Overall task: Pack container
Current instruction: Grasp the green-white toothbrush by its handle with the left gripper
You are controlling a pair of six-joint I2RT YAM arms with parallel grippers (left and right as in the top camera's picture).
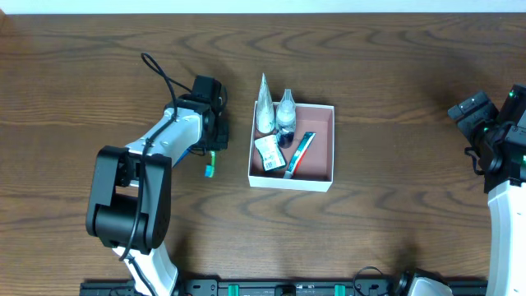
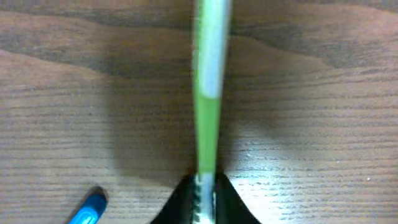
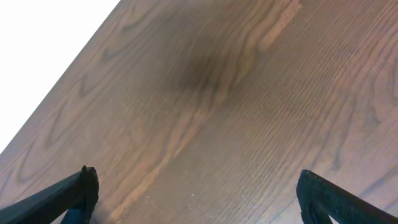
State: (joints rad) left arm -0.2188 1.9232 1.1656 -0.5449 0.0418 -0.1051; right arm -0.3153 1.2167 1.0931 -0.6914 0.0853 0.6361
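Observation:
My left gripper will let go of the green and white toothbrush between the striped tube and the box's bare side (image 1: 322,152).
The container (image 1: 322,110) is a shallow white-walled box with a pinkish floor at the table's middle. It holds two clear bottles (image 1: 276,113), a white sachet (image 1: 268,152) and a striped tube (image 1: 300,153). My left gripper (image 1: 213,146) is just left of the box, shut on a thin green-and-white stick-like item (image 1: 209,169). In the left wrist view the jaws (image 2: 205,190) pinch that item (image 2: 208,93) above bare wood. My right gripper (image 1: 481,111) is open and empty at the far right; its fingers (image 3: 198,193) spread wide over the table.
A small blue item (image 2: 87,209) lies on the wood beside the left gripper's jaws. The left arm's cable (image 1: 160,76) loops over the table behind it. The right arm (image 1: 505,164) stands along the right edge.

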